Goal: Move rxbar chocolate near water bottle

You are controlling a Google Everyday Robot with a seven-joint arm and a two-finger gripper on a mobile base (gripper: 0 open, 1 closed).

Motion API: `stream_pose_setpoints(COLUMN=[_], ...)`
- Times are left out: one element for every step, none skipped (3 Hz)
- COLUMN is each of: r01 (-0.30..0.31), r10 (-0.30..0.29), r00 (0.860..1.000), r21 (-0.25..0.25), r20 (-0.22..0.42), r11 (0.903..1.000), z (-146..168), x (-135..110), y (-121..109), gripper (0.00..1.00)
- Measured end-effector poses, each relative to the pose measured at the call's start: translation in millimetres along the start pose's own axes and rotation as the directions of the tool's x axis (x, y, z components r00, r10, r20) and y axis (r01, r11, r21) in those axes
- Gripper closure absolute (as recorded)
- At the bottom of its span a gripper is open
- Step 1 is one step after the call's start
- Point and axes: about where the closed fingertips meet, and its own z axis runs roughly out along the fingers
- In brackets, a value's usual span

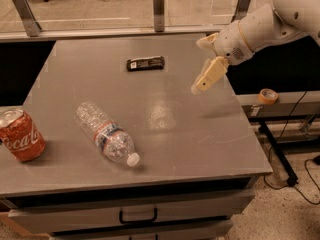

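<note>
I should grip the rxbar chocolate's end [158, 62] farther from the red Coca-Cola can.
The rxbar chocolate [145, 63] is a flat black wrapper lying on the far middle of the grey table [175, 149]. The water bottle [107, 139] is clear and crinkled with a white cap and a red-white-blue label; it lies on its side at the front left, cap toward the front. My gripper [204, 81] hangs above the table's right part, to the right of the bar and apart from it, on a white arm coming in from the upper right. It holds nothing.
A red Coca-Cola can [21, 134] stands upright at the table's left edge. A roll of tape [268, 96] sits on a lower ledge to the right. A railing [159, 4] runs behind the table. Drawers [137, 215] are under the front edge.
</note>
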Motion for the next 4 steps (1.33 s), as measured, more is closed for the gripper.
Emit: stream_pose_setpoints(r01=[-0.017, -0.055, -0.084, -0.091], r10=[0.017, 0.056, 0.09, 0.1], r00=[0.997, 0.989, 0.983, 0.981], r21=[0.012, -0.007, -0.041, -0.059], r20=[0.072, 0.135, 0.16, 0.165], r11=[0.9998, 0.9984, 0.9956, 0.9941], z=[29, 67, 106, 135], x=[-10, -23, -29, -33], y=[-24, -55, -83, -100], gripper=[0.0, 0.0, 0.0, 0.0])
